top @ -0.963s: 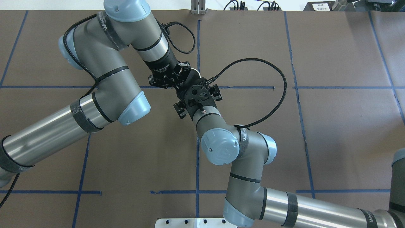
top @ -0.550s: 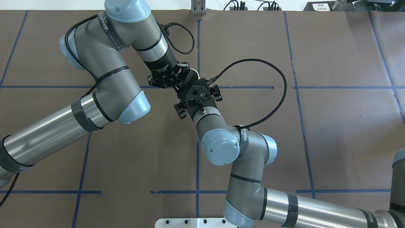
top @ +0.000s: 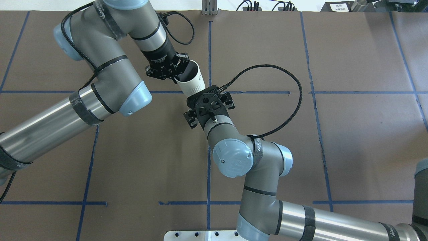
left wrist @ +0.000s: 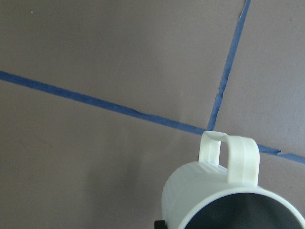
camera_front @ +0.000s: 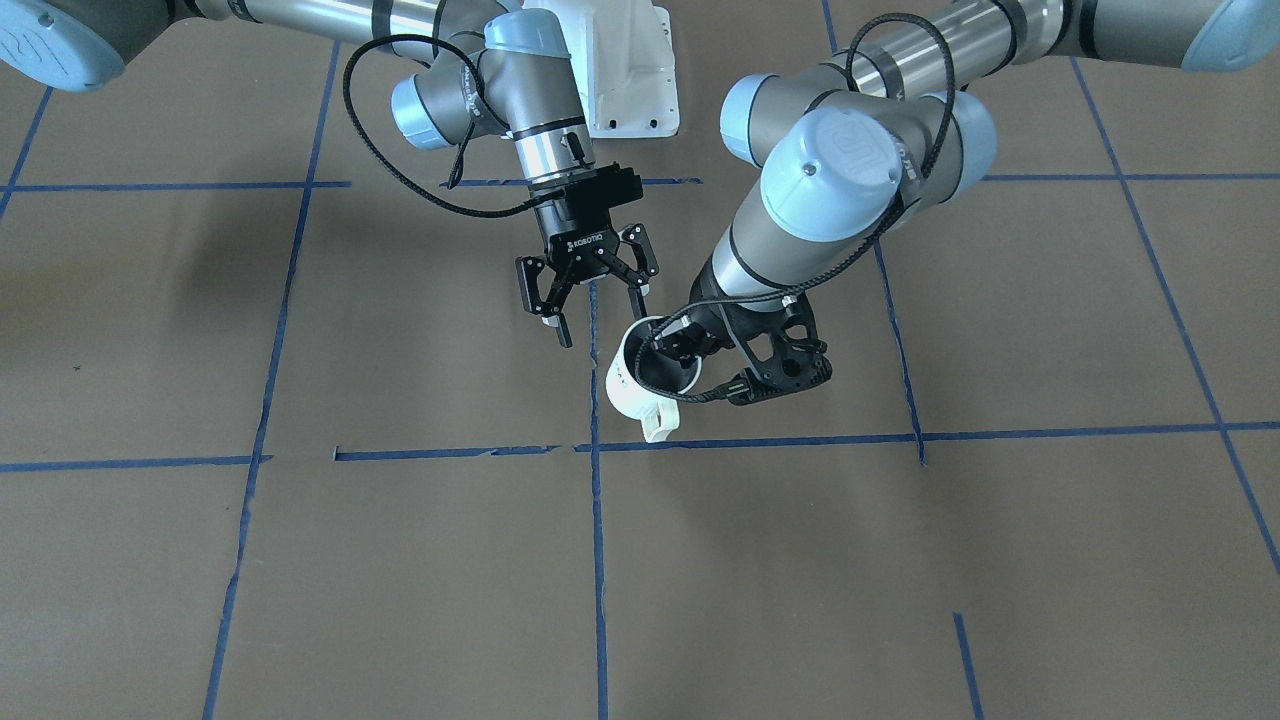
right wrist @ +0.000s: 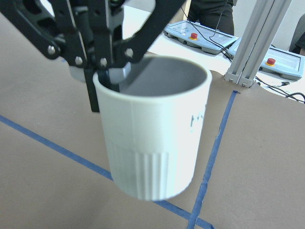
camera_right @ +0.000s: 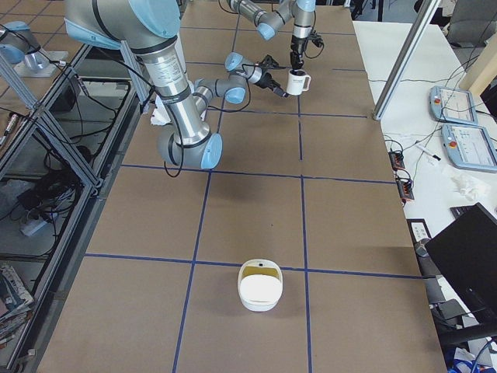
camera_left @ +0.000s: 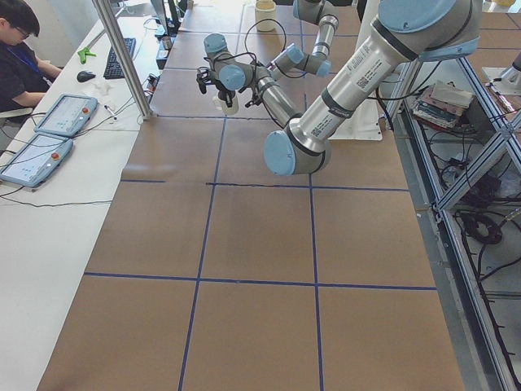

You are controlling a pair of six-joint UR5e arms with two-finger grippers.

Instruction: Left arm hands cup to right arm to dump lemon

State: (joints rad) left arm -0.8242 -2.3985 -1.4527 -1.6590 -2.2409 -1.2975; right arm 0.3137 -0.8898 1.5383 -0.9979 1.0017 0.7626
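I should use my left gripper to set the white cup down and let go of it on the table, inside the blue tape square on its outer side (camera_front: 1026,317). The cup now hangs tilted above the table.
My left gripper (camera_front: 684,346) is shut on the rim of the white ribbed cup (camera_front: 640,382), one finger inside the mouth and one outside. The cup (top: 191,81) hangs tilted above the table, its cream handle (left wrist: 230,155) pointing away from my left wrist. My right gripper (camera_front: 601,316), marked ROBOTIQ, stands open just beside the cup and is not around it. The right wrist view shows the cup (right wrist: 155,143) close ahead, with the left fingers (right wrist: 106,71) on its rim. The lemon shows in no view; what I see of the cup's inside is grey.
A white bowl (camera_right: 260,284) with a yellow inside stands far off toward the table's right end. Blue tape lines (top: 208,47) cross the brown table cover. A person (camera_left: 18,50), control pendants (camera_left: 63,114) and a metal post (camera_left: 124,57) are at the far edge.
My left arm has drawn back toward the far left, and the cup it holds now shows clear of my right wrist. The right arm has hardly moved.
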